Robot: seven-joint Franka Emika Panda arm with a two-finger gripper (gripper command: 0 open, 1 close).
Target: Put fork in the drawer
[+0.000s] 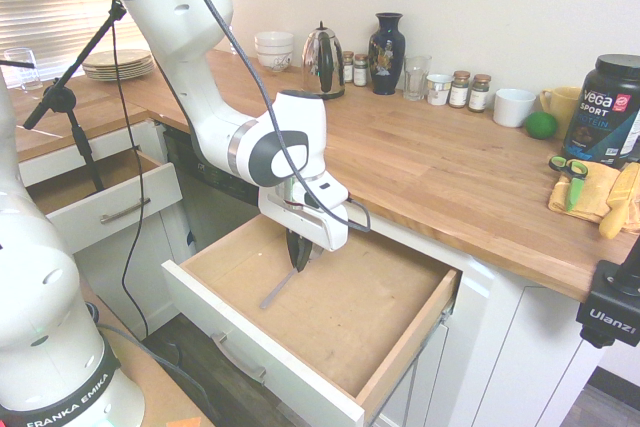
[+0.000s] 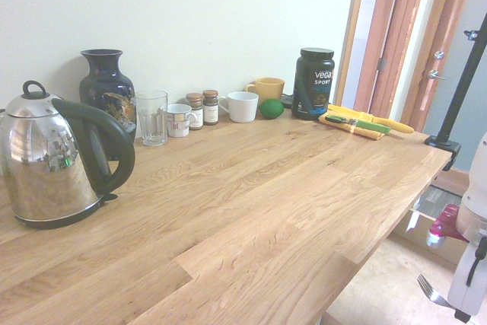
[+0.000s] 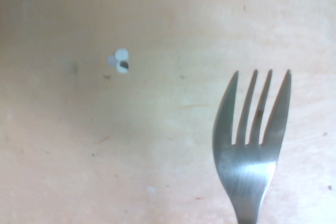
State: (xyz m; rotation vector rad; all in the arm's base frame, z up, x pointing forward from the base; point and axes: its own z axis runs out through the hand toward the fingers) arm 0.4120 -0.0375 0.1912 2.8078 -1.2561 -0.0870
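The robot's gripper needs to release the fork on the bare wood bottom near the middle of the large drawer (image 1: 290,297).
The large drawer (image 1: 352,319) stands pulled open below the counter, showing a white front with a bar handle and a bare pale-wood bottom. My gripper (image 1: 298,253) hangs over the drawer's back left part, shut on the fork (image 1: 279,290). The thin silver fork slants down and to the left from the fingers, its lower end close to the wood. In the second exterior view the fork's tines (image 2: 428,288) stick out beside the hand at the bottom right. The wrist view shows the fork (image 3: 251,150) over the drawer's bottom.
A smaller white drawer (image 1: 103,209) stands open to the left. The wooden counter (image 1: 440,167) carries a kettle (image 1: 322,62), a dark vase (image 1: 386,53), a glass, spice jars, mugs, a lime, a black tub (image 1: 605,112) and green-handled scissors (image 1: 570,175) on a yellow cloth.
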